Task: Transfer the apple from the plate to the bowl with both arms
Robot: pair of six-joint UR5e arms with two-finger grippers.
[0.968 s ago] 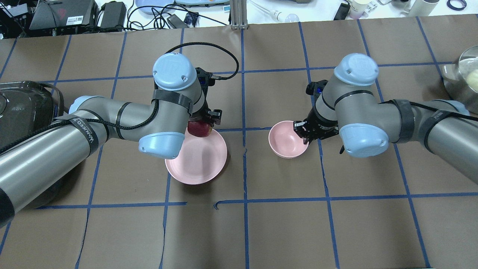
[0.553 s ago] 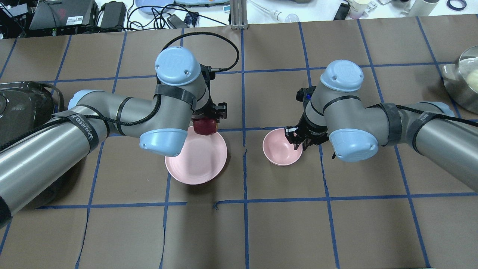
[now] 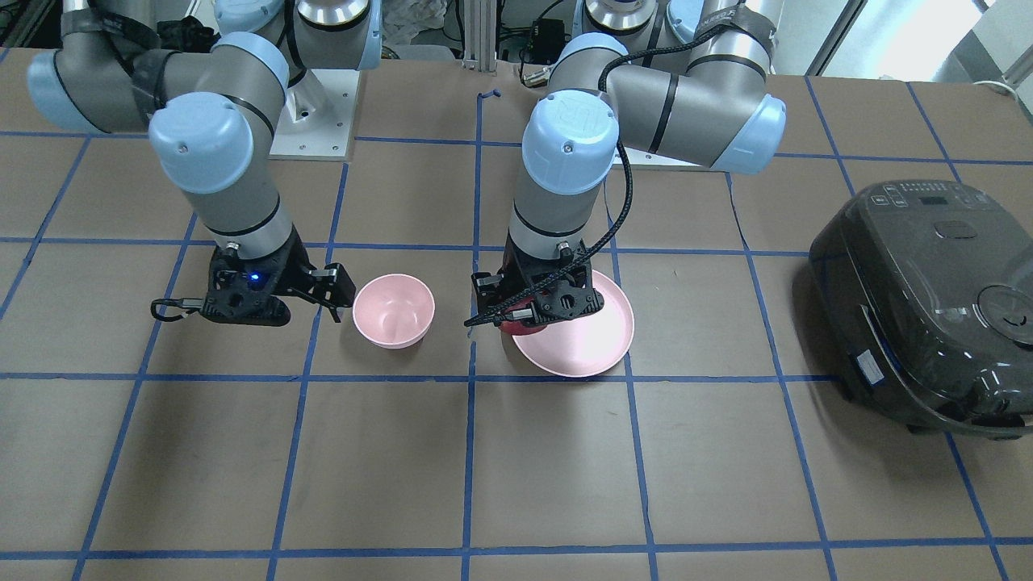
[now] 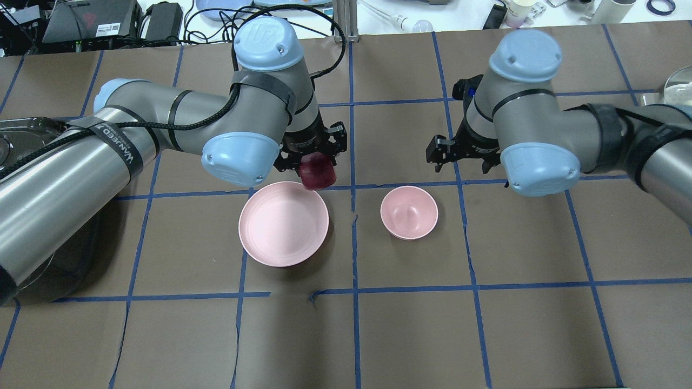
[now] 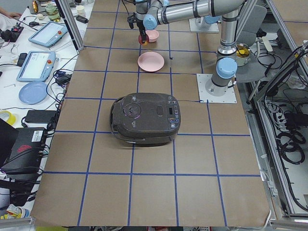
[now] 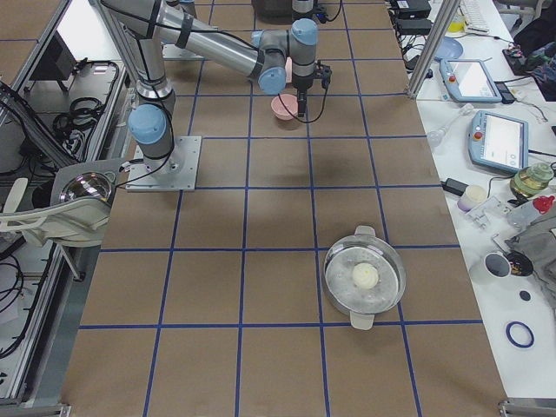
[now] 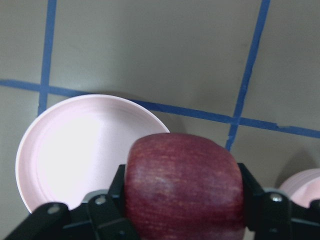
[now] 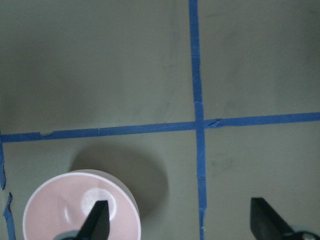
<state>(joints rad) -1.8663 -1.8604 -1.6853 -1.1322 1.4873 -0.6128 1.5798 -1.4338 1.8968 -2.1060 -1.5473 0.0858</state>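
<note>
Next, I release the dark red apple with my left gripper in the middle of the small pink bowl [image 3: 390, 323].
My left gripper [image 4: 312, 158] is shut on the dark red apple [image 4: 318, 169] and holds it in the air just beyond the far right rim of the pale pink plate [image 4: 281, 227]. In the left wrist view the apple [image 7: 182, 185] sits between both fingers [image 7: 252, 192], with the plate [image 7: 75, 150] below. The small pink bowl [image 4: 409, 213] stands to the plate's right and holds nothing. My right gripper [image 4: 462, 156] is open and empty, raised beyond the bowl and to its right. The right wrist view shows its spread fingertips [image 8: 100, 220] and the bowl [image 8: 82, 207] below them.
A dark rice cooker [image 3: 920, 298] stands on my left side of the table. A lidded metal pot [image 4: 676, 108] sits at the far right. Blue tape lines grid the brown table cover [image 4: 411, 324]. Cables and devices lie beyond the far edge.
My left gripper has lifted the apple off the plate, away from me and to the right. My right gripper slid the bowl slightly left, let go of its rim and rose away.
</note>
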